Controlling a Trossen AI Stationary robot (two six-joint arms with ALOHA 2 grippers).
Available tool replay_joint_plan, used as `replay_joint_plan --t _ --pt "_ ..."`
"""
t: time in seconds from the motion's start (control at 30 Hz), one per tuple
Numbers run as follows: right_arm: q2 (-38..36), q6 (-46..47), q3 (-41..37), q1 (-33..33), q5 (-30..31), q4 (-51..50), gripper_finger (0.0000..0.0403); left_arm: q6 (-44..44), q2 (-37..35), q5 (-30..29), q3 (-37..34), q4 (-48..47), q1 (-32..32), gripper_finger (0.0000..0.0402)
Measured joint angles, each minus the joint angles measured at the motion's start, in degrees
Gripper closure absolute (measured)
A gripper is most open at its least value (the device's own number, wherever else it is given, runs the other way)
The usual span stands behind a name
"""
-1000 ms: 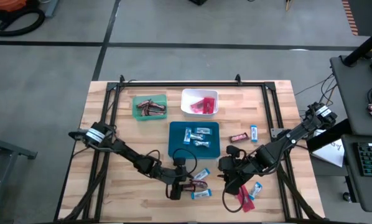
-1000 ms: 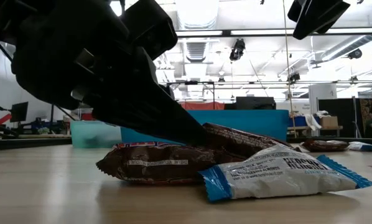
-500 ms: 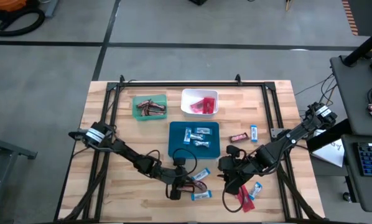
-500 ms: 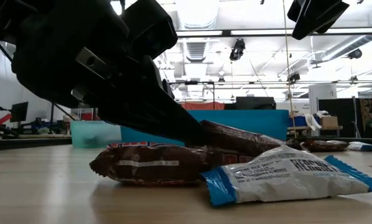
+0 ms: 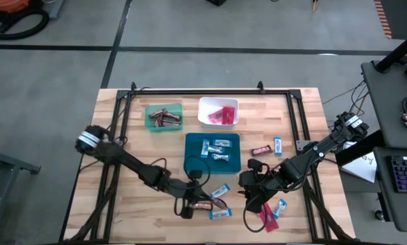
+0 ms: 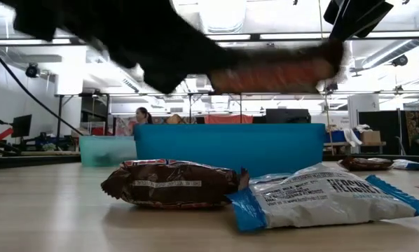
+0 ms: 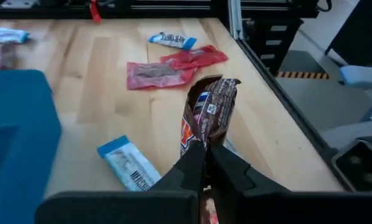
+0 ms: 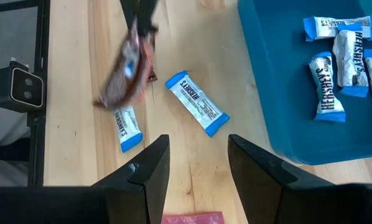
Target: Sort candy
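Observation:
I need to use my left gripper to release the dark brown bar on top of the brown bars in the green tray (image 5: 171,118).
My left gripper (image 5: 192,204) is shut on a dark brown bar (image 7: 209,112) near the table's front edge. The low view shows that bar (image 6: 272,72) in the air. Under it, a second brown bar (image 6: 171,183) and a blue-and-white bar (image 6: 321,197) lie flat on the wood. My right gripper (image 8: 198,167) hangs open to the right of them, above the table, with nothing between its fingers. Two red packets (image 7: 173,67) lie near it. My left gripper pinches the brown bar's near end (image 7: 200,142) between its two fingers (image 7: 226,168). They come slanting down from the table's left and lie along the bar. The bar juts out past the fingertips toward the table's right, lifted clear of the table.
At the back stand a green tray (image 5: 164,117) with brown bars and a white tray (image 5: 218,112) with red packets. A blue tray (image 5: 212,151) at mid-table holds blue-and-white bars. Loose candy (image 5: 260,149) lies at the right. A metal frame (image 5: 197,90) runs round the table.
My left gripper has risen from the pile near the front edge and has lifted one brown bar clear of the table. The second brown bar and the blue-and-white bar have stayed on the wood, nudged only slightly.

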Motion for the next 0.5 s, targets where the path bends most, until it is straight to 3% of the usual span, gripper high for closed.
replay_joint_plan --t 0.2,0.37,0.5 --pt "0.00 -0.20 0.00 0.00 0.61 0.26 0.0248 0.54 -13.05 -2.28 0.00 -19.14 0.26 0.0401" --pt "0.00 -1.09 0.00 -0.01 3.09 0.44 0.0248 0.51 -23.98 -13.90 0.00 -39.54 1.52 0.0401" --pt "0.00 -1.39 0.00 -0.13 4.26 0.44 0.0248 -0.68 -32.16 -19.86 0.00 -52.75 4.88 0.0402"
